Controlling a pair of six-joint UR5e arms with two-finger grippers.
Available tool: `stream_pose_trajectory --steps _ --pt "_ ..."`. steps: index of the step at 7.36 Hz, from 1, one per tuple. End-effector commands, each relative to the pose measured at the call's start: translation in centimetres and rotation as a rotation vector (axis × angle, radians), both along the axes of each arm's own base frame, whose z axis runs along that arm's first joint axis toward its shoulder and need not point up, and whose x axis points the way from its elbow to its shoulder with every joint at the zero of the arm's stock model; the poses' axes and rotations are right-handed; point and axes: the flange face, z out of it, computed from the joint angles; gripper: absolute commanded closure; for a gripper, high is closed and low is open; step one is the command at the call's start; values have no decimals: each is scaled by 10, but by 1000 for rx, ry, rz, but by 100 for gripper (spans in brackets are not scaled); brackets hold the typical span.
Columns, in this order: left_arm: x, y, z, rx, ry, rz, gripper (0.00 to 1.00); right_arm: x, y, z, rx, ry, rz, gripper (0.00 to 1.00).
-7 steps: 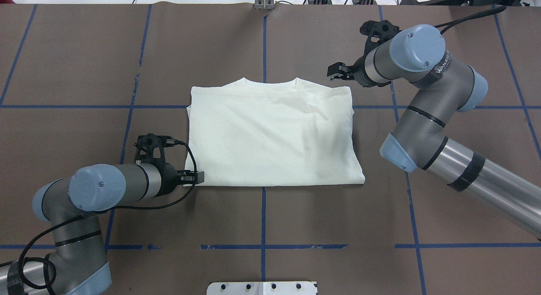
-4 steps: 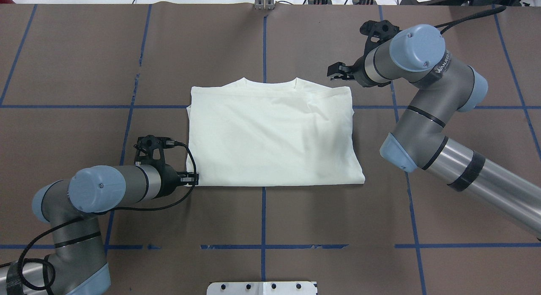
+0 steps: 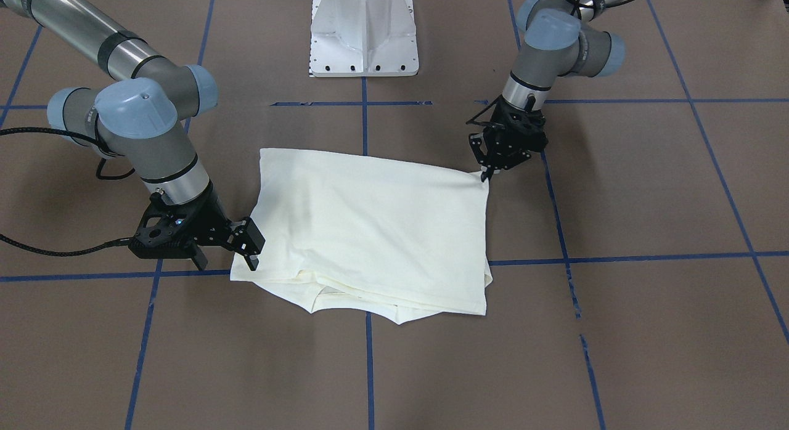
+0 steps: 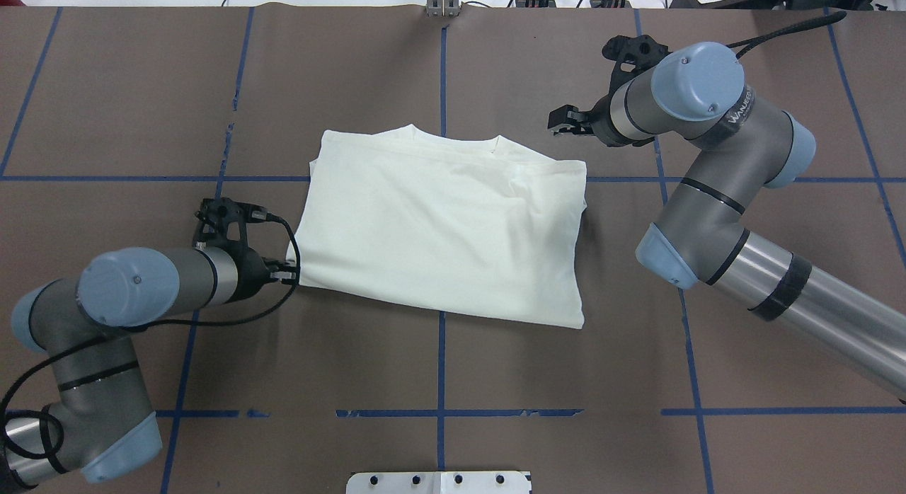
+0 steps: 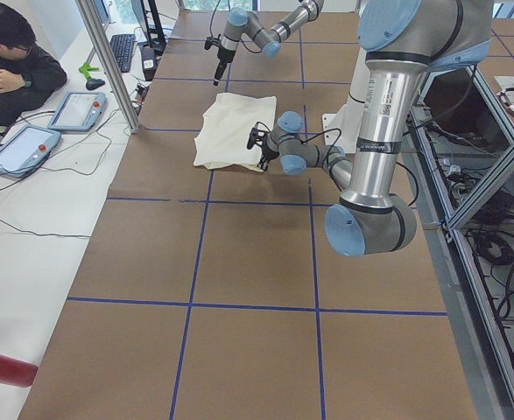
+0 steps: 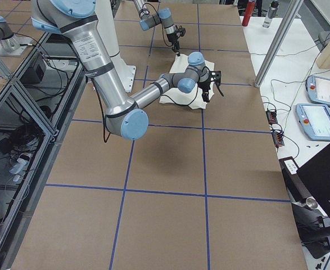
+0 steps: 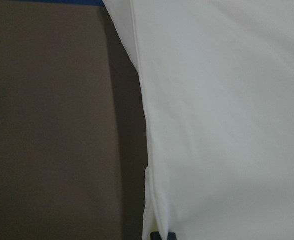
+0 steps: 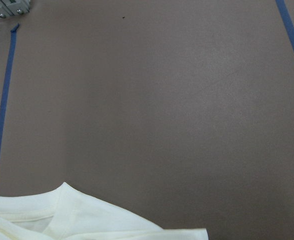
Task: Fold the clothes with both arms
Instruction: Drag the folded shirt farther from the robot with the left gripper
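Observation:
The robot's left gripper will release the shirt's corner beside the broken blue tape line point(image 3: 577, 389), away from the white pedestal base.
The cream-white shirt point(image 4: 439, 225) lies folded into a rough rectangle on the brown table, plain side up and skewed, its collar toward the far edge. My left gripper point(image 4: 289, 272) is shut on the shirt's near-left corner; in the front-facing view the gripper point(image 3: 485, 173) pinches that corner point(image 3: 478, 175) low over the table. The left wrist view shows the shirt's left side edge point(image 7: 147, 125) running up from the fingertips. My right gripper point(image 4: 558, 121) hangs open just beyond the shirt's far-right corner point(image 4: 582, 165), holding nothing. The right wrist view shows only the collar point(image 8: 61, 210) and bare table.
Blue tape lines point(image 4: 442, 338) grid the brown table cover. The white pedestal base point(image 3: 363, 36) stands at the robot's side of the table. A person point(image 5: 11, 61) sits at a side bench with tablets point(image 5: 77, 109) beyond the table's far edge.
My left gripper shut on the near-left corner and pulled it left and away from the robot, skewing the shirt. The right arm has stayed almost still.

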Motion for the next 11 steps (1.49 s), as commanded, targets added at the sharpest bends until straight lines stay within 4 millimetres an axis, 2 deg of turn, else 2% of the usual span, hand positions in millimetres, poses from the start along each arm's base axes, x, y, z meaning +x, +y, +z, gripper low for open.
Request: stream_pose_trajectory --steps 1,2,3,4,5,6,7,8,9,10,11 --pt "-33 -121 12 97 -155 -75 100 0 0 0 -2 0 0 0" --pt "-33 -188 15 86 -206 -127 100 0 0 0 -6 -2 5 0" --pt "-16 -243 14 62 -252 -148 100 0 0 0 -9 -3 8 0" --pt "-1 -289 -8 76 -261 -184 100 1 0 -1 -9 -7 11 0" --pt "-2 -312 -11 99 -239 -212 100 1 0 -2 -7 -9 11 0" --pt "-6 -317 7 97 -242 -221 100 1 1 -3 -9 -11 13 0" --pt "-12 -320 9 97 -241 -229 97 0 2 -3 -9 -11 12 0" --pt "-20 -318 14 109 -228 -234 1 -10 6 -10 -14 -23 13 0" --pt "-32 -302 22 130 -196 -230 0 -27 11 -26 -45 -56 23 0" --pt "-43 -296 3 143 -140 -199 0 -50 13 -51 -80 -91 67 2" --pt "-57 -276 12 154 -117 -190 0 -80 9 -75 -106 -110 134 5"
